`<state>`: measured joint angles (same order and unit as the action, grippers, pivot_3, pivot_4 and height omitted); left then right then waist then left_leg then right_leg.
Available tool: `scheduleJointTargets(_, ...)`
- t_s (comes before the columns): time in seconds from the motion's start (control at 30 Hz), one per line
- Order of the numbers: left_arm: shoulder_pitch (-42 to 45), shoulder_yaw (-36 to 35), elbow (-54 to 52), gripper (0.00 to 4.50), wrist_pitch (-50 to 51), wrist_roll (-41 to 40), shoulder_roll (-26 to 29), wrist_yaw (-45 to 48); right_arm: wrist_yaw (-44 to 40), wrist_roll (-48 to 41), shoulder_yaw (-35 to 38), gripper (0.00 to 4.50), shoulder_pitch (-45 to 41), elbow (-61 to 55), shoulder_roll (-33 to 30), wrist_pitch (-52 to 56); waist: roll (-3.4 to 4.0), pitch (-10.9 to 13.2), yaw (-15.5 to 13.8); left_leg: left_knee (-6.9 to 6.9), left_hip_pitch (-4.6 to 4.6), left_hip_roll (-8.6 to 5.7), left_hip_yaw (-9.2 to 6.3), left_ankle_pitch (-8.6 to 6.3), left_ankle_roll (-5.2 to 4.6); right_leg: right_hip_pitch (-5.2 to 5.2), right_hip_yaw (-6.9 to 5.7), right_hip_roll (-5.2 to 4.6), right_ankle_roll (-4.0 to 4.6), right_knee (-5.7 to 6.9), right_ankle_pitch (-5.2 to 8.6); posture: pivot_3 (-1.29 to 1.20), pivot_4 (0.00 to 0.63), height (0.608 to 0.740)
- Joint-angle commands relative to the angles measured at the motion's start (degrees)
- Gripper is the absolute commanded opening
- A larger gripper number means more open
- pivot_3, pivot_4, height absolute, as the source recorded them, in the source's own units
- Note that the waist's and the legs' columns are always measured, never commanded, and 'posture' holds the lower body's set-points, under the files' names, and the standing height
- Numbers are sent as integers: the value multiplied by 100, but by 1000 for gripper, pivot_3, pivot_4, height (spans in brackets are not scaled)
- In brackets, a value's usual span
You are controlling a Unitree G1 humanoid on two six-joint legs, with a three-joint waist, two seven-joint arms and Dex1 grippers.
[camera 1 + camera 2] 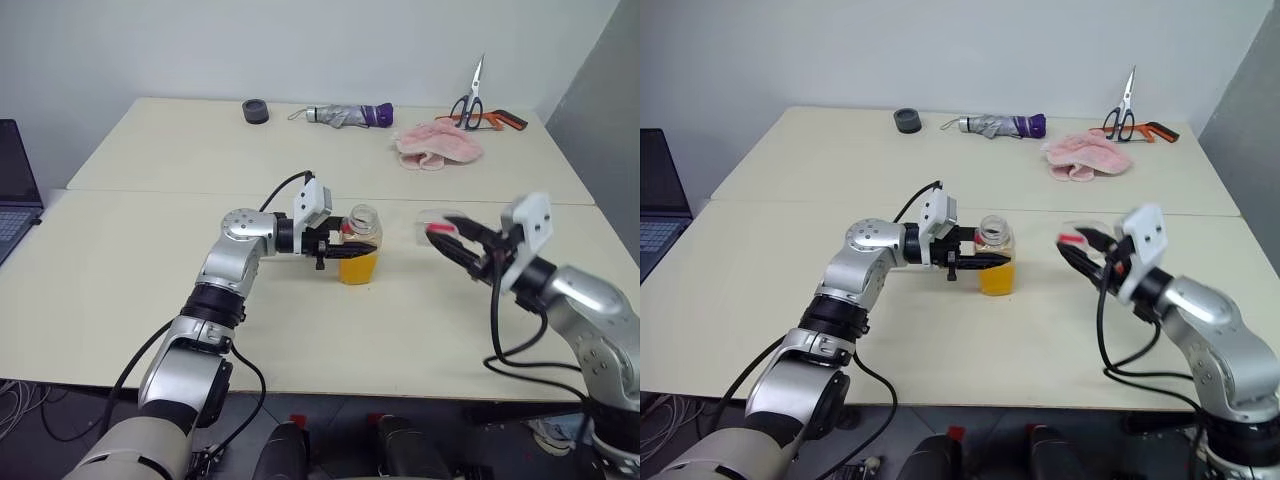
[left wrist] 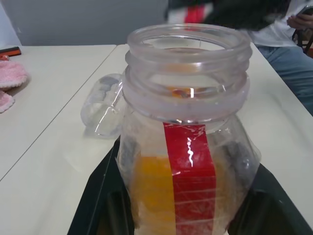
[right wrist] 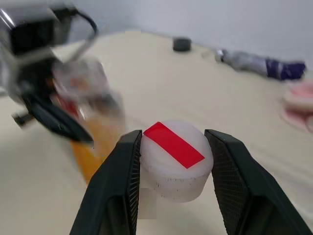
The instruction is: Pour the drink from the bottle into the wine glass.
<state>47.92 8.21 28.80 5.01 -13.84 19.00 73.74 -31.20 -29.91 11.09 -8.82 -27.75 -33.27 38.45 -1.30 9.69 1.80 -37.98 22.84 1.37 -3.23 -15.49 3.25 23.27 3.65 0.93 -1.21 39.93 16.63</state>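
Note:
My left gripper should set the bottle free just on the near side of the table's seam (image 1: pixel 234 227), below the black roll.
The bottle (image 1: pixel 361 226) is held upright above the table near its middle, its mouth uncapped, a red stripe (image 2: pixel 189 166) down one side. The orange drink (image 1: pixel 358 268) fills its lower part. My left gripper (image 1: pixel 345 246) reaches in level from the left and is shut on the bottle's body. To the right, above the table, my right gripper (image 1: pixel 436 232) is shut on the white cap with a red stripe (image 3: pixel 174 159). The wine glass's clear rounded bowl (image 2: pixel 101 106) shows just beyond the bottle; its stem is hard to make out.
Along the far edge lie a black roll (image 1: pixel 256 111), a folded umbrella (image 1: pixel 345 114), a pink cloth (image 1: pixel 437 146) and scissors (image 1: pixel 468 100). A laptop (image 1: pixel 15 200) sits at the left edge. A seated person (image 2: pixel 288 39) is at the table's near right corner.

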Motion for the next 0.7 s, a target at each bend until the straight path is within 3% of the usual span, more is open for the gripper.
scheduleJointTargets(0.03, 87, -159, -270, 1766, -18, -165, 17, -20, 123, 328, 220, 1723, 259, 219, -19, -433, 0, 0, 20, 0, -2, 0, 2, 0, 0, 0, 2, 0, 0, 2, 0, 0, 150, 740)
scheduleJointTargets(0.23, 174, -205, -182, 1766, -28, -160, 49, -30, 435, 976, 234, 1723, 703, 1621, 289, -1172, 1, 0, 22, 0, -10, 4, 9, 0, 0, -2, 8, 7, 0, 4, 0, 0, 150, 740)
scheduleJointTargets(0.5, 162, -265, -191, 1766, -37, -147, 106, -86, 268, 1232, 252, 1723, 895, 2215, 131, -1520, 7, 4, 5, -1, -11, 1, 14, 0, 0, -3, 13, 4, -1, 4, 0, 0, 150, 740)
scheduleJointTargets(0.7, 151, -375, -151, 1766, -56, -139, 216, -184, -107, 911, 367, 3656, 1026, 1940, -21, -1413, 7, 4, 2, -1, -10, 1, 13, 0, 0, -4, 13, 4, -2, 3, 0, 0, 150, 740)
